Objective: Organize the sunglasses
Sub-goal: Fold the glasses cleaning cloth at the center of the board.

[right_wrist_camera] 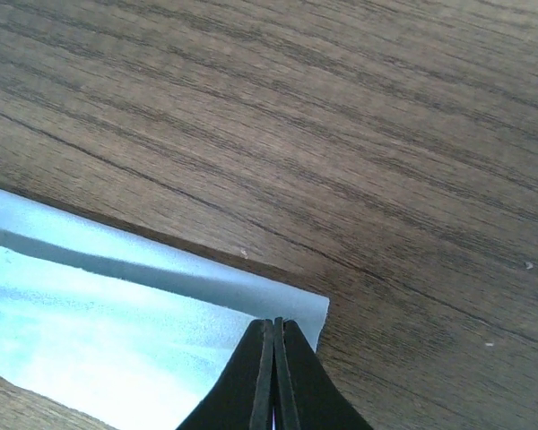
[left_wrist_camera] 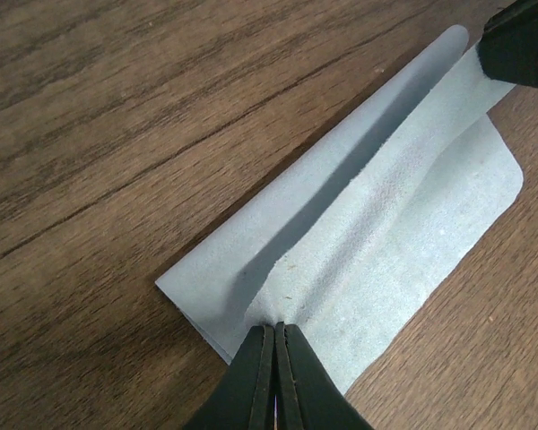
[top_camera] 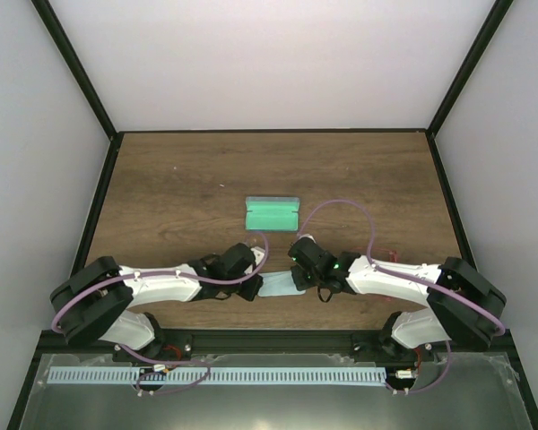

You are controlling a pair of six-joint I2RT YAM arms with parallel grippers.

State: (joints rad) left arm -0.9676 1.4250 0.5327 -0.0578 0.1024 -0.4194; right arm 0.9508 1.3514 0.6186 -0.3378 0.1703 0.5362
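Observation:
Next, my right gripper grabs the top layer farther from the cloth's corner [right_wrist_camera: 175, 300] and brings the edges together, because the top layer's edge falls short of the cloth's far edge.
The sunglasses show only partly in the top external view, beneath my right arm. A pale blue cloth [top_camera: 279, 287] lies on the wooden table between my two grippers, its far edge folded over on itself. My left gripper [top_camera: 250, 289] is shut on the cloth's left end, its jaws pinching the top layer [left_wrist_camera: 276, 326] of the cloth [left_wrist_camera: 386, 224]. At the right end, my right gripper [top_camera: 299, 279] is shut on the cloth [right_wrist_camera: 117, 331] near its corner [right_wrist_camera: 274, 322]. The right gripper's black fingers [left_wrist_camera: 520, 45] also show in the left wrist view, at the cloth's far end.
An open oblong case [top_camera: 273, 213] with a green inside lies a little beyond the cloth, at the table's middle. Black frame rails [top_camera: 103, 193] border the table on the left, right and back. Both arm bases sit at the near edge.

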